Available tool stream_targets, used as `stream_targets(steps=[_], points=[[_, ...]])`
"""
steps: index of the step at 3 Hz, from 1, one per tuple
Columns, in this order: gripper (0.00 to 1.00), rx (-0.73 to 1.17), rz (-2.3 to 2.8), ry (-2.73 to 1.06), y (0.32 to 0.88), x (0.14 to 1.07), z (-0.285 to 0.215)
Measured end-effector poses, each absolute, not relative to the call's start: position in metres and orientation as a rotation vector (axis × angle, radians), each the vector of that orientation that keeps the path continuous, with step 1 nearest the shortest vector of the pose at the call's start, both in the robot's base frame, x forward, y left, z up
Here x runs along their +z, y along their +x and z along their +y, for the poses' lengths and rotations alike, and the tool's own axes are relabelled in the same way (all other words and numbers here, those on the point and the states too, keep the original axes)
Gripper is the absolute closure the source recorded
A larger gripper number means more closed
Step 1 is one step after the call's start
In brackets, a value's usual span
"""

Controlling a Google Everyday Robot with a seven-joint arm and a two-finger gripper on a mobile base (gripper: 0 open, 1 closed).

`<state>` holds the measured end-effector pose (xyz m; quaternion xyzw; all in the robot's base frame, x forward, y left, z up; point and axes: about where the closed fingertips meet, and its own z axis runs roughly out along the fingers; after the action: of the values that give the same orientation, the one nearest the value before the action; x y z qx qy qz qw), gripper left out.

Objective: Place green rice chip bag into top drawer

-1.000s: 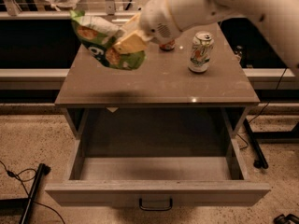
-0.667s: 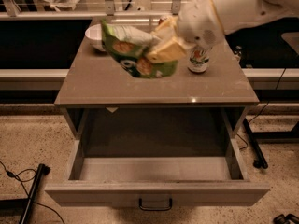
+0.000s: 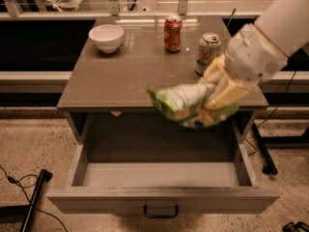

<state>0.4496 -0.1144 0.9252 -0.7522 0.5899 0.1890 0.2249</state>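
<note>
Next, I release the green rice chip bag from my gripper onto the middle of the bottom of the drawer, behind the dark handle (image 3: 175,160).
The green rice chip bag (image 3: 186,106) is a crinkly light-green bag with a white patch. It hangs in the air at the table's front edge, over the right rear part of the open top drawer (image 3: 159,178). My gripper (image 3: 217,93) is shut on the bag's right end, with its yellowish fingers (image 3: 227,94) clamped over it. The white arm comes in from the upper right. The drawer is pulled out, its pale inside shows nothing in it, and its dark handle (image 3: 161,211) sits at the front's centre.
On the table top (image 3: 120,76) stand a white bowl (image 3: 106,36) at the back left, a red soda can (image 3: 173,33) at the back centre and a green-and-white can (image 3: 208,52) just behind the gripper. A dark stand leg (image 3: 34,199) and cables lie on the floor at left.
The gripper has carried the bag from above the table's back left, rightward and down toward the front, so it now hangs over the open drawer. The bowl and red can are uncovered.
</note>
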Motion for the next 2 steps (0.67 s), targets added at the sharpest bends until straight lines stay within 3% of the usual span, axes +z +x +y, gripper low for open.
stream_targets(steps=[2], points=[[1.00, 0.482, 1.700, -2.138, 0.4469, 0.8938, -0.1254]])
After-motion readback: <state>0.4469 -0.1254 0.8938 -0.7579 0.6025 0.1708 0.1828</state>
